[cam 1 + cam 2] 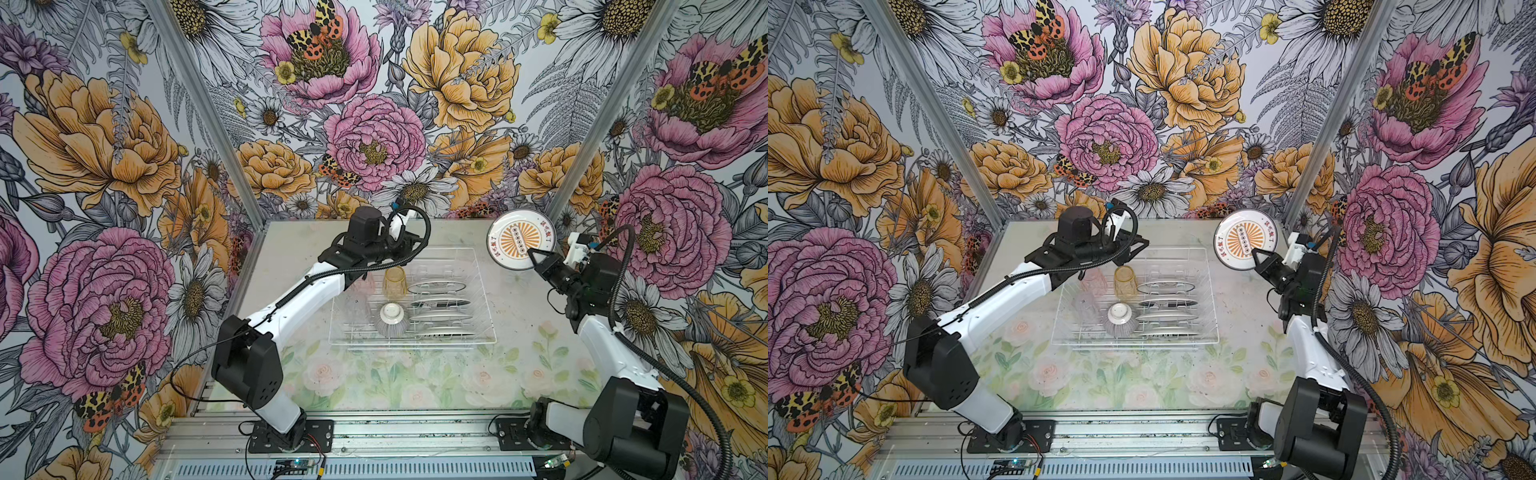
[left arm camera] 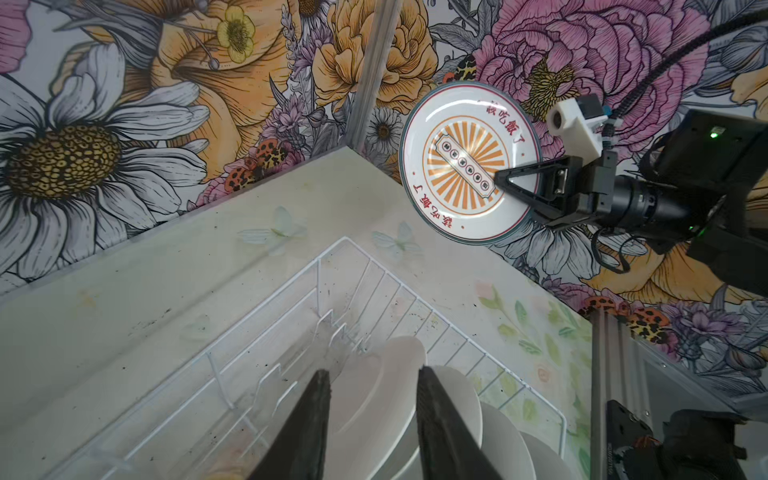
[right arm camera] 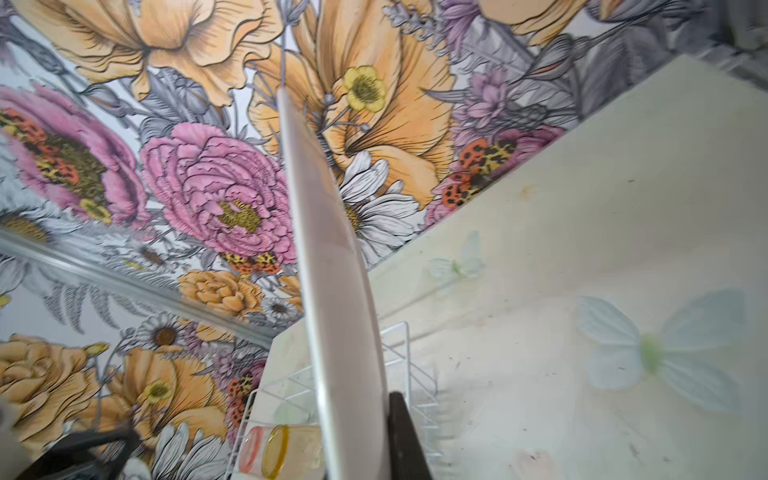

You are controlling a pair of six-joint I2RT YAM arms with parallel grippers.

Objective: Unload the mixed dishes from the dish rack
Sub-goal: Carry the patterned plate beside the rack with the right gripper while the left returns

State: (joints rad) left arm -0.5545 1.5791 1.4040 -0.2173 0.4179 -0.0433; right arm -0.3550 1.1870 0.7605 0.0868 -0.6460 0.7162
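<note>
My right gripper will set the white plate down on the bare table (image 1: 505, 287) (image 3: 552, 416) close beside the dish rack. The plate is now in the air past the rack.
My right gripper (image 1: 536, 255) is shut on the rim of a white plate (image 1: 519, 241) with a teal-and-red rim and an orange sunburst. It holds the plate on edge in the air, past the back right corner of the dish rack (image 1: 485, 295). The left wrist view shows that plate (image 2: 465, 166) face-on, and the right wrist view shows it (image 3: 328, 291) edge-on. My left gripper (image 2: 372, 372) is open above the back of the rack, apart from the white plates (image 2: 386, 399) standing below. An amber tumbler (image 1: 394, 282), a ribbed bowl (image 1: 391, 318) turned upside down and several plates (image 1: 436, 286) stand in the rack.
A pink tumbler (image 1: 1094, 280) and a clear tumbler (image 1: 1086, 307) stand in the rack's left part, under my left arm. The floral table top (image 1: 415, 386) stretches in front of the rack. Patterned walls close in at the back and on both sides.
</note>
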